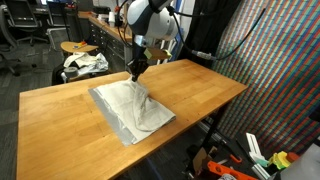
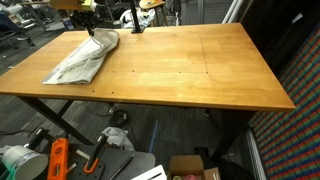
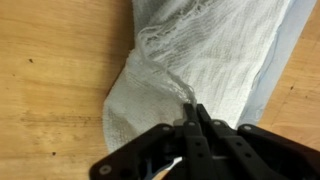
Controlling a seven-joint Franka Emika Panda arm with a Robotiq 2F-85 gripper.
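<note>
The pinched fabric, now held above the table, will be let go by my gripper at the far end of the cloth's grey edge (image 1: 97, 94), next to the bare wood.
A white-grey cloth (image 1: 132, 108) lies on the wooden table (image 1: 190, 85), partly pulled up into a peak. My gripper (image 1: 134, 72) is shut on a pinch of the cloth's fabric and holds it above the table. In the wrist view the black fingers (image 3: 192, 112) are pressed together on a ridge of the cloth (image 3: 200, 50), which drapes away from them. In an exterior view the cloth (image 2: 85, 58) sits at the table's far left corner with the gripper (image 2: 92, 30) over its far end.
The table's (image 2: 190, 70) right part is bare wood. A chair with cloth on it (image 1: 82, 62) stands behind the table. Tools and boxes lie by the table's near edge. A patterned curtain (image 1: 280, 70) hangs to the side.
</note>
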